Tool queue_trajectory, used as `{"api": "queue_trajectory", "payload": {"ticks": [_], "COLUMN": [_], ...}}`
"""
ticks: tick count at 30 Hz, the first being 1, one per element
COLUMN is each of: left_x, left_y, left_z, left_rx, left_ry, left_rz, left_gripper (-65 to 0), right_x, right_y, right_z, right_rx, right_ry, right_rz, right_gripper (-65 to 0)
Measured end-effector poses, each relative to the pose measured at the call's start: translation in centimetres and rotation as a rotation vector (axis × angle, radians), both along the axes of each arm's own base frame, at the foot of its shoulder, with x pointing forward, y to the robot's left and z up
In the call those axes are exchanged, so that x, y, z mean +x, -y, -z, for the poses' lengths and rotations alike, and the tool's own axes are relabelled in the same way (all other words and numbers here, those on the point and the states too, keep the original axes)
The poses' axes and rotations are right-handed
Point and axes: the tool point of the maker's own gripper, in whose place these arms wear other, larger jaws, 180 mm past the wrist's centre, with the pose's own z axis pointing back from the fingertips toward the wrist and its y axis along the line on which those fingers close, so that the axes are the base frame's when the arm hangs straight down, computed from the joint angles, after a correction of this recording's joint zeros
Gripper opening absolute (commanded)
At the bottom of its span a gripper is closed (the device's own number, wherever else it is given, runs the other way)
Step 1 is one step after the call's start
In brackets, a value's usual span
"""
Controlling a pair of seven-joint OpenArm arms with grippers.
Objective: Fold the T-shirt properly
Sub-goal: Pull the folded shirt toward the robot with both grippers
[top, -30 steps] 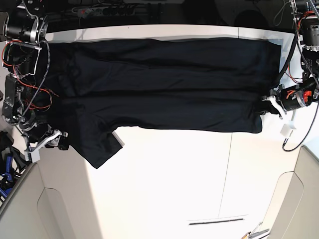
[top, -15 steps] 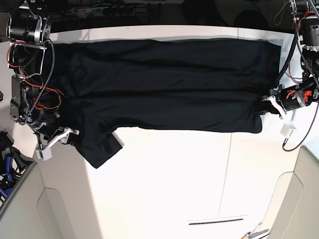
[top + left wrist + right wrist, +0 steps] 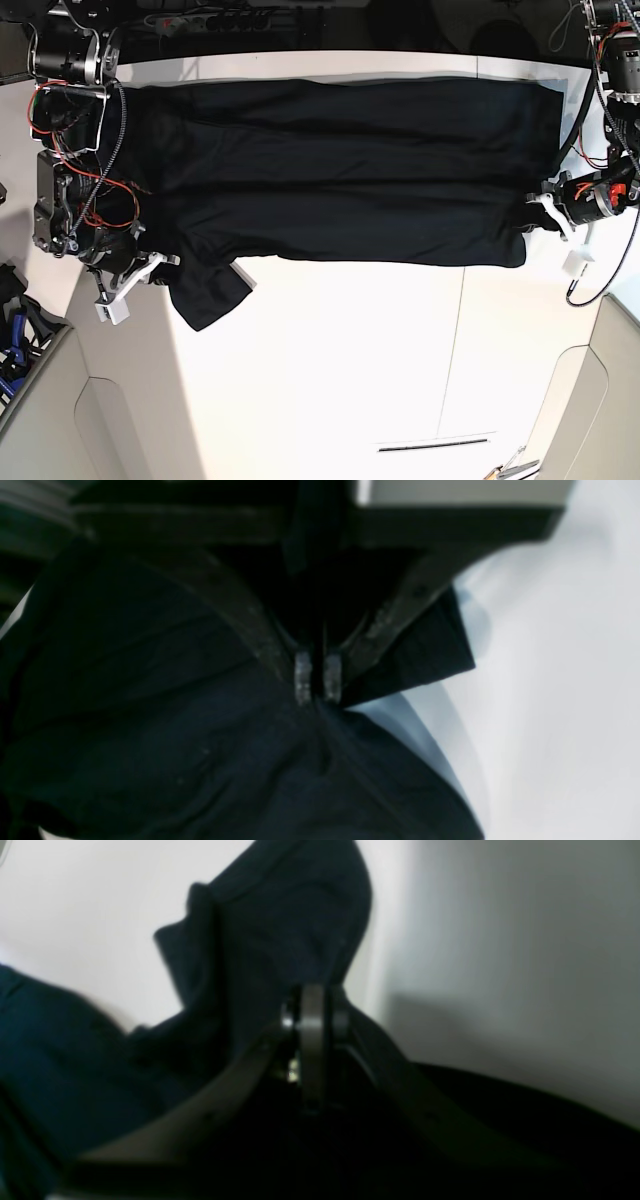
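My right gripper will let go of the black T-shirt's pinched edge on the shirt's far half (image 3: 100, 140), just short of the sleeve lying on the table.
The black T-shirt (image 3: 340, 170) lies spread lengthwise across the far half of the white table (image 3: 330, 380), with one sleeve hanging toward the near side at the left. My right gripper (image 3: 165, 265) sits at that sleeve's outer edge. In the right wrist view its jaws (image 3: 312, 1005) are shut, and the dark sleeve cloth (image 3: 280, 915) bunches up at the tips. My left gripper (image 3: 533, 212) is at the shirt's right end. Seen from the left wrist, it (image 3: 317, 680) is shut on a pinch of the black cloth (image 3: 150, 730), with creases radiating from the tips.
Cables and arm bases crowd the table's far corners. A white connector (image 3: 578, 265) dangles on a cable near my left arm. A blue object (image 3: 15, 340) lies off the table at the left. A thin dark slot (image 3: 435, 443) marks the near tabletop.
My right gripper slid right to the sleeve's edge and closed from wide open to shut. The sleeve has bunched slightly rightward. The left arm has not moved.
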Motion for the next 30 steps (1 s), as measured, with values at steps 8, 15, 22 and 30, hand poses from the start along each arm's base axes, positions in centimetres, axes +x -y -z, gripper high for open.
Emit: {"api": "queue_trajectory", "payload": {"ticks": [8,15,22,30], "left_x": [-2.2,-4.2,-6.3,-8.6], "left_y": [1.1,1.9,2.5,0.0], "left_z": [-1.8,-3.9,-3.3,-3.4], "left_rx": [0.072,0.165,0.203,0.222], "left_ry": [0.012,0.051,0.025,-0.001], "left_rz": [0.12,0.238,0.282,0.212], "left_gripper": [-65.0,-65.0,-65.0,-65.0], "right_x": [-3.7,-7.9,-12.0,-16.2], "right_y": [1.5,2.7,3.9,5.3], "right_z": [-5.2,-8.8,-8.0,-6.9], "right_rx": [0.046,0.039,0.062,0.097], "right_ry": [0.125,0.233,0.177,0.113], "right_rz": [0.022,0.044,0.077,0.119], "right_gripper": [-65.0,-65.0,-65.0,-65.0]}}
